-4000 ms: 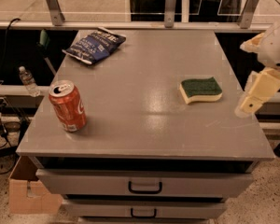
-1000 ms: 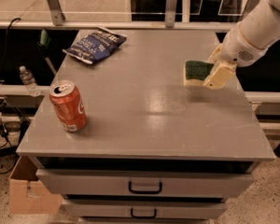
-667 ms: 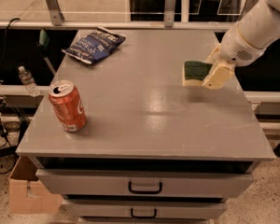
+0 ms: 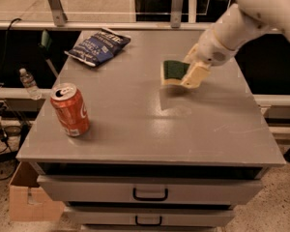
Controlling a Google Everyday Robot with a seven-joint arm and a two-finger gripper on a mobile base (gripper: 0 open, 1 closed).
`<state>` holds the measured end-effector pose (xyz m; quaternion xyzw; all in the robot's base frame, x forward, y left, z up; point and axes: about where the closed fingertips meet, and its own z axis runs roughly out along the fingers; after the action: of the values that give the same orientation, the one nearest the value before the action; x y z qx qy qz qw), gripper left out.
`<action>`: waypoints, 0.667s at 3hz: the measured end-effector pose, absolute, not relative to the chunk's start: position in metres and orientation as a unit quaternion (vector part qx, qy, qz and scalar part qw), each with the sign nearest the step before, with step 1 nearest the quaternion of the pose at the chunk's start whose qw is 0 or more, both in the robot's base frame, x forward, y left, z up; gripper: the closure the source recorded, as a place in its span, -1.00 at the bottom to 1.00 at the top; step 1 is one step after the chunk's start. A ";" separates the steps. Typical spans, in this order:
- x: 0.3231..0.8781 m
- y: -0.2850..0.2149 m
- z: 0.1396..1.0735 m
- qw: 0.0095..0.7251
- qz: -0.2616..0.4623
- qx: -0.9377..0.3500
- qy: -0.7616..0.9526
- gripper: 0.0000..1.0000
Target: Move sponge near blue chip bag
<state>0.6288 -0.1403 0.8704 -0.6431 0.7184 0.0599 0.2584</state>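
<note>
Next, my gripper lets go of the sponge on the grey table top (image 4: 114,61) close beside the near edge of the blue chip bag.
The sponge (image 4: 172,70), dark green on top with pale yellow foam below, is held tilted just above the grey table top (image 4: 135,124), right of the middle. My gripper (image 4: 187,77) comes in from the upper right and is shut on the sponge's right end. One cream finger (image 4: 196,73) covers that end. The blue chip bag (image 4: 97,46) lies flat at the table's far left corner, well to the left of the sponge and a little farther back.
A red soda can (image 4: 70,109) stands upright near the front left edge. Drawers (image 4: 150,193) sit under the table top. A cardboard box (image 4: 26,197) and a water bottle (image 4: 28,83) are off the table to the left.
My gripper closed on the sponge, lifted it off the right side of the table and has carried it left toward the middle. The can and the bag have not moved.
</note>
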 end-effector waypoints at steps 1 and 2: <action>0.656 -0.086 0.865 0.268 0.076 -0.659 0.699 1.00; 0.676 -0.051 0.856 0.264 0.080 -0.661 0.698 1.00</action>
<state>0.6762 -0.0513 0.8559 -0.6613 0.6976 0.0798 0.2640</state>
